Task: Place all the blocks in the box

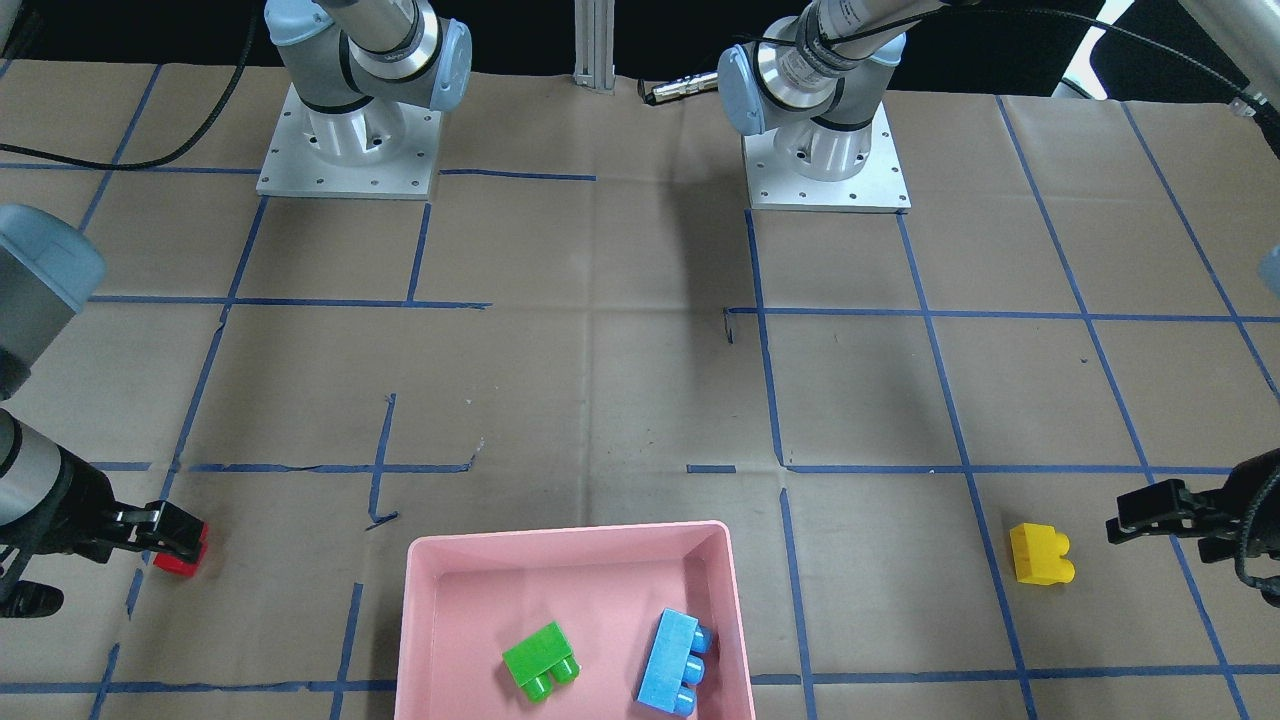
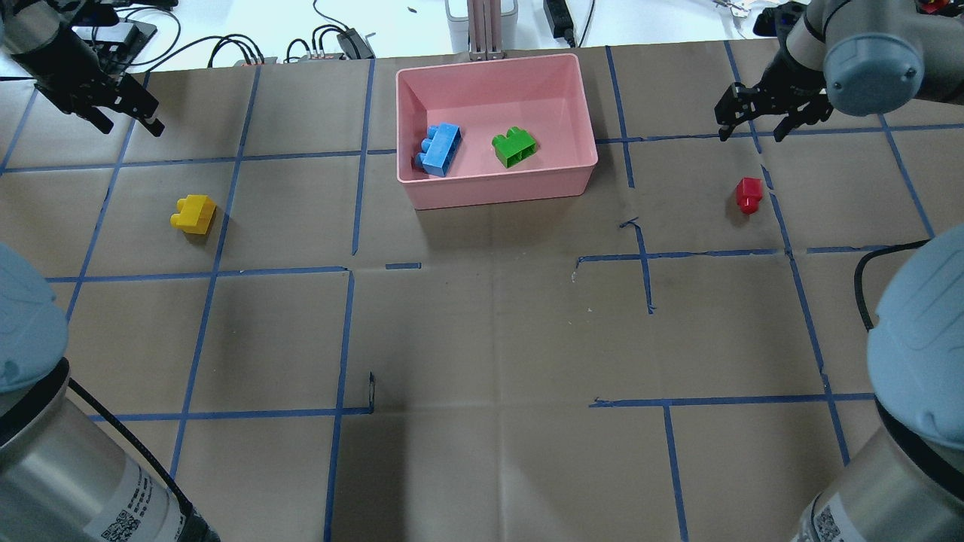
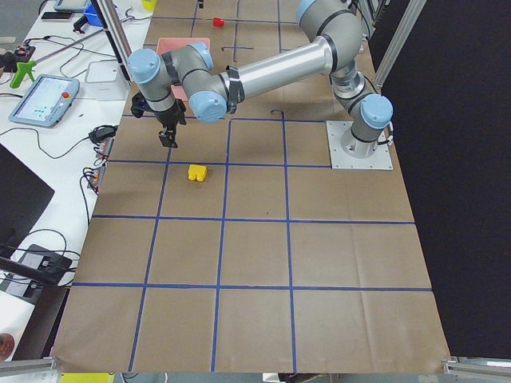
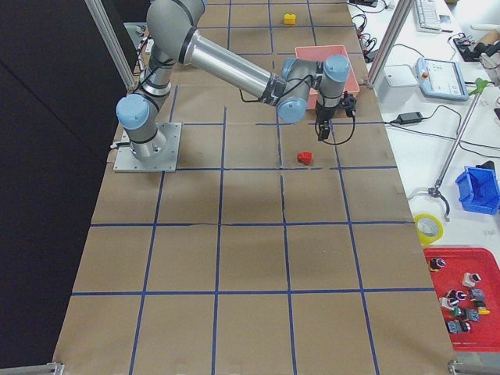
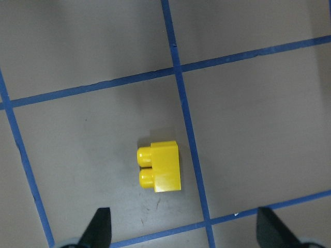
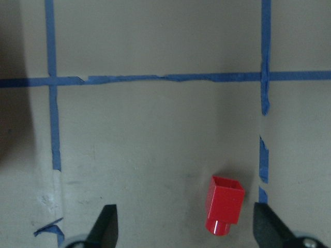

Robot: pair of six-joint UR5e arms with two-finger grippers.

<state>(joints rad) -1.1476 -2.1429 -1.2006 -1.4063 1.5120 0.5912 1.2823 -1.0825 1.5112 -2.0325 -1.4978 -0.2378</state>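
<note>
I need to move my left gripper down to the yellow block next and close it across its round knobs [image 1: 1060,547] [image 5: 147,177] and its flat back side.
The pink box [image 2: 497,62] stands at the table's far middle and holds the green block [image 2: 514,146] and the light blue block [image 2: 439,149]. The yellow block [image 2: 194,214] lies on the paper at the left. My left gripper [image 2: 128,124] is open and hovers above the table beyond it; in the left wrist view the yellow block [image 5: 160,166] lies between the fingertips [image 5: 98,227], a little left of centre. The red block [image 2: 749,194] lies at the right. My right gripper [image 2: 751,134] is open above it; in the right wrist view the red block [image 6: 224,204] lies nearer the right finger [image 6: 269,227].
Brown paper with blue tape lines [image 2: 346,339] covers the table. The two arm bases [image 1: 348,140] [image 1: 825,150] stand on the robot's side. Cables and devices [image 2: 331,41] lie beyond the far edge, behind the box.
</note>
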